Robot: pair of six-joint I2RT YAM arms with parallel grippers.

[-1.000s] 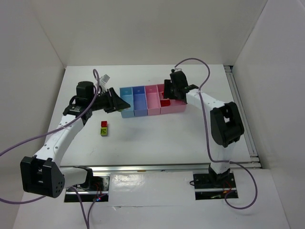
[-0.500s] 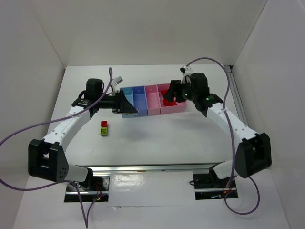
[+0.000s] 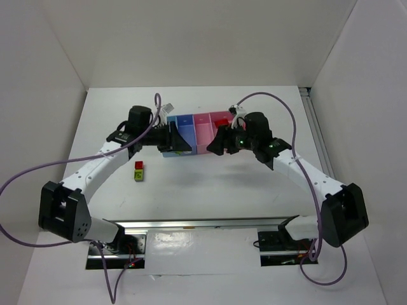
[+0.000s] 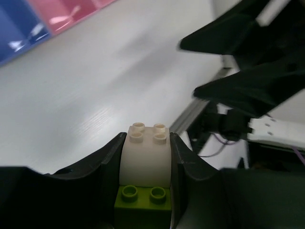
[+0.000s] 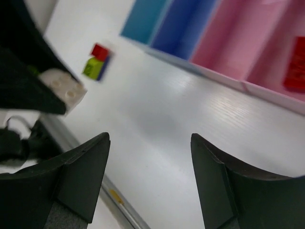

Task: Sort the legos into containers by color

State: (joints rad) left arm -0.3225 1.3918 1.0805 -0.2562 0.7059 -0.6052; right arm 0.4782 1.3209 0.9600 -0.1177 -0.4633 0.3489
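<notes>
Next, the left gripper releases the pale peach brick on the bare table [image 3: 203, 179] in front of the narrower pink bin.
My left gripper [image 3: 181, 141] hovers in front of the blue bins, shut on a pale peach brick [image 4: 147, 155] joined to a yellow-green brick [image 4: 143, 200]. The peach brick also shows in the right wrist view [image 5: 64, 88]. My right gripper [image 3: 216, 145] is open and empty in front of the pink bins, facing the left gripper; the right wrist view [image 5: 150, 138] shows bare table between its fingers. The containers stand in a row: light blue [image 5: 143, 19], darker blue [image 3: 186, 128], pink [image 3: 203, 130] and a wider pink one [image 3: 224, 116] holding red bricks [image 5: 296, 67].
A small cluster of red, yellow-green and blue bricks [image 3: 138, 170] lies on the table left of centre, also in the right wrist view [image 5: 97, 59]. White walls enclose the table on three sides. A metal rail [image 3: 203, 222] runs along the near edge.
The left gripper has moved right along the bins with its bricks. The right gripper has come out of the wider pink bin and moved left and forward, toward the left gripper.
</notes>
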